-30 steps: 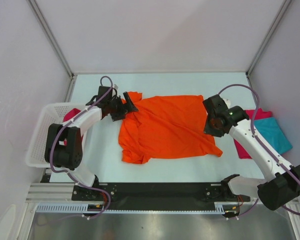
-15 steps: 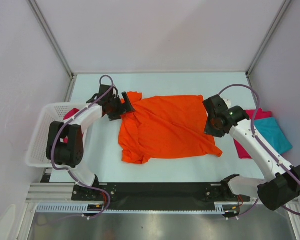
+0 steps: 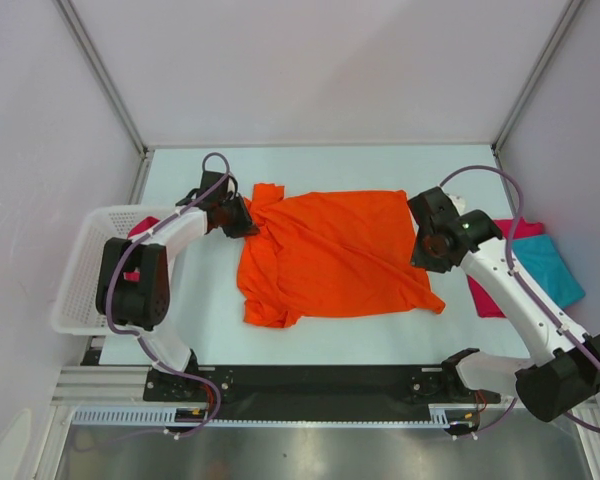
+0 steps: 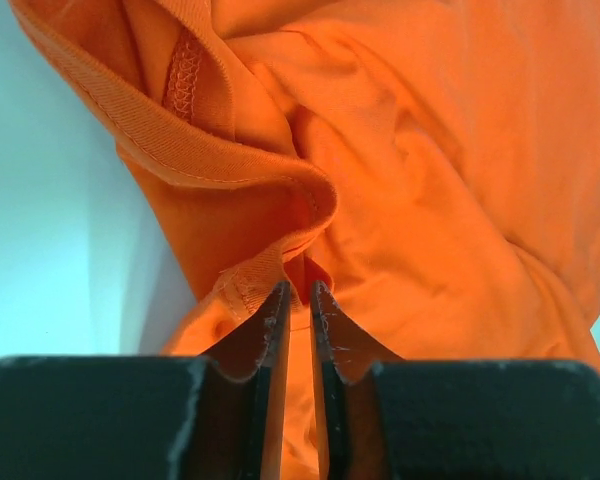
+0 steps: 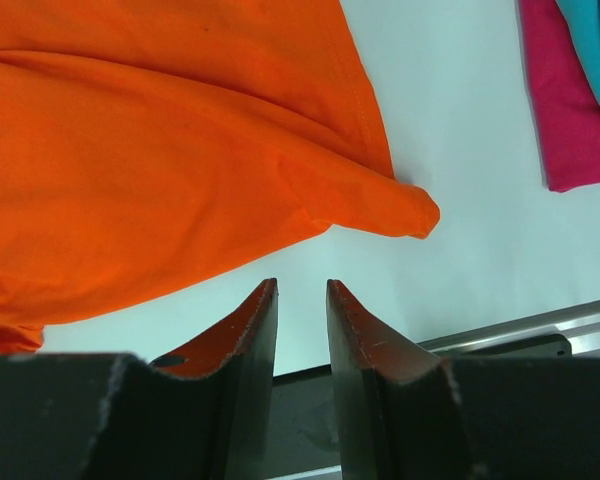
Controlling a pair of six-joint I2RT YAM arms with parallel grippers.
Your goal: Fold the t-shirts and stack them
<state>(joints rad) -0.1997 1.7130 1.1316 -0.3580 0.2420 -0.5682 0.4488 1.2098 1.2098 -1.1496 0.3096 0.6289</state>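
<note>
The orange t-shirt's neckline is folded back in a pile, so next my left gripper opens, takes the t-shirt's hemmed edge (image 4: 282,250) and pulls it out flat before folding.
The orange t-shirt (image 3: 330,255) lies spread and rumpled mid-table, its left part bunched. My left gripper (image 3: 246,222) is at the shirt's upper left corner. In the left wrist view its jaws (image 4: 298,290) stand nearly together, pinching a hemmed fold of the orange t-shirt (image 4: 430,180). My right gripper (image 3: 426,256) hovers over the shirt's right edge. In the right wrist view it (image 5: 302,285) is open, with bare table between its fingers and the orange cloth (image 5: 130,150) just beyond. A teal t-shirt (image 3: 546,266) lies folded on a crimson t-shirt (image 3: 486,296) at the right.
A white mesh basket (image 3: 75,270) stands at the left table edge with crimson cloth (image 3: 142,228) in it. A black and metal rail (image 3: 320,380) runs along the near edge. White walls enclose the table at the back and both sides.
My left gripper has lowered slightly at the shirt's corner and closed from wide open onto the cloth. The right gripper's jaws have narrowed slightly; the arm has barely moved.
</note>
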